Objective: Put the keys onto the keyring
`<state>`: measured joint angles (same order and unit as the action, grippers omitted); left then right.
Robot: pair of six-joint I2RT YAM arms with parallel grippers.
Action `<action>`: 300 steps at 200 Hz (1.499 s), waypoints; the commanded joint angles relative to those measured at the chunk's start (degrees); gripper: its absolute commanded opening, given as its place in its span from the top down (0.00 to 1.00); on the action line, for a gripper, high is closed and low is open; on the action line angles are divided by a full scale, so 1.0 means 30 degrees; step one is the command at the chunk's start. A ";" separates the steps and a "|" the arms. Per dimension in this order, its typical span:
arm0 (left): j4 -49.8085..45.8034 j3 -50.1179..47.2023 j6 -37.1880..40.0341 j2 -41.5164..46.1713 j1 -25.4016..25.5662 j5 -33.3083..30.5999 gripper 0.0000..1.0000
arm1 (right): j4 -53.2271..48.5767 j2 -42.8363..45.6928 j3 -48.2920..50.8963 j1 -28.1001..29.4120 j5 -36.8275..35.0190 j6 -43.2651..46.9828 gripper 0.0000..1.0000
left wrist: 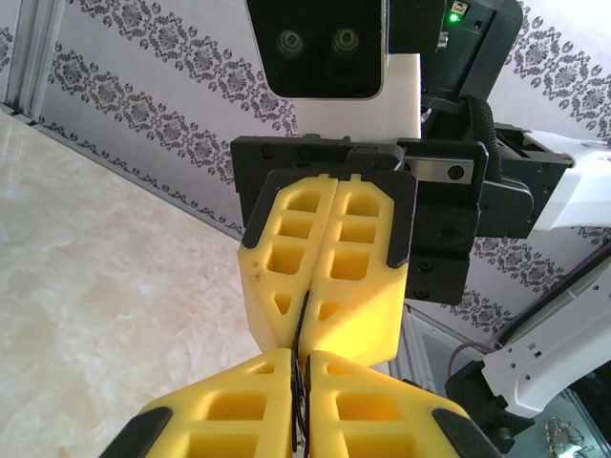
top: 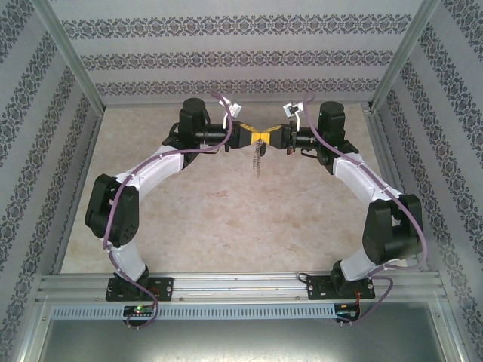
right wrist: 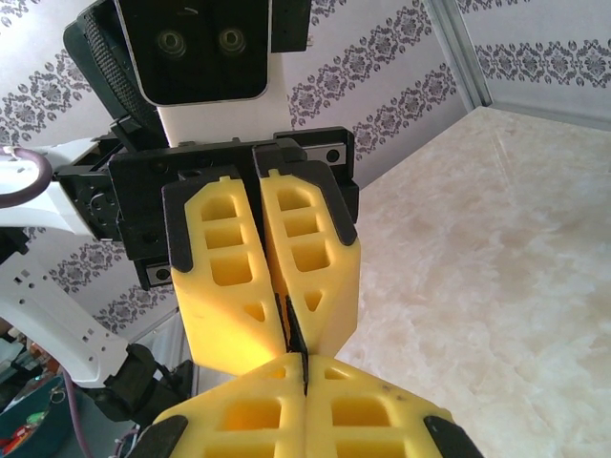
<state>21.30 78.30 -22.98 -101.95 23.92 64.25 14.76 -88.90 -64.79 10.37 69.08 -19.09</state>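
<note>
The robot's fingers press together over the top of the keyring, so its right gripper should open, back away and take the key hanging [top: 263, 149] just below.
My two grippers meet tip to tip above the middle of the table. The left gripper [top: 254, 136] and the right gripper [top: 267, 136] both have their yellow fingers pressed together. The silver-grey keyring [top: 258, 160] hangs down from that meeting point, its chain-like strip dangling. In the left wrist view a thin dark edge [left wrist: 300, 405] sits pinched inside my left gripper [left wrist: 304, 361] and runs on into the right fingers [left wrist: 358, 286]. The right wrist view has the same dark sliver [right wrist: 294, 324] between the left fingers [right wrist: 229, 305], just above my right gripper [right wrist: 305, 364]. The keys are hanging below the meeting grippers.
The beige marble-look table [top: 226, 219] lies below the grippers. Patterned walls [top: 226, 56] and aluminium frame posts [top: 75, 68] close in the back and both sides. Both arm bases sit on the rail [top: 241, 286] at the near edge.
</note>
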 commanded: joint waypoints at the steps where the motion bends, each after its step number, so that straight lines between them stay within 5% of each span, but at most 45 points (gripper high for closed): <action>1: 0.1164 -0.0202 -0.0105 -0.0048 0.0239 0.0928 0.88 | 0.0654 -0.0137 -0.0726 0.0110 -0.0343 0.0109 1.00; 42: 0.1223 -0.0407 -0.0085 -0.0028 0.0255 0.1002 0.77 | 0.0716 -0.0177 -0.0755 0.0137 -0.0409 0.0035 1.00; 98: 0.1237 -0.0466 0.0011 0.0000 0.0237 0.0986 1.00 | 0.0784 -0.0232 -0.0814 0.0146 -0.0525 -0.0022 1.00; 134: 0.1593 -0.0703 0.0110 0.0087 0.0234 0.0822 1.00 | 0.1051 -0.0058 -0.0672 0.0143 -0.0848 -0.0273 1.00; 149: 0.2187 -0.0902 -0.0115 0.0144 0.0250 0.0650 1.00 | 0.1221 0.0328 -0.0394 -0.0016 -0.1442 -0.0440 0.74; 166: 0.2931 -0.1130 -0.0423 0.0256 0.0236 0.0354 1.00 | 0.1770 0.1019 0.0278 -0.0367 -0.2308 -0.0851 0.60; 232: 0.5359 -0.2014 -0.1357 0.0987 0.0257 -0.0348 1.00 | 0.4365 0.4752 0.5053 -0.0971 -0.6062 -0.1811 0.56; 300: 0.7810 -0.2107 -0.3349 0.1061 0.0237 0.0468 1.00 | 0.7259 0.5415 0.7593 0.0224 -0.5241 -0.1884 0.49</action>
<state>37.67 71.90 -29.98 -101.10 24.05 63.53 30.55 -73.38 -42.54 9.87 52.27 -25.21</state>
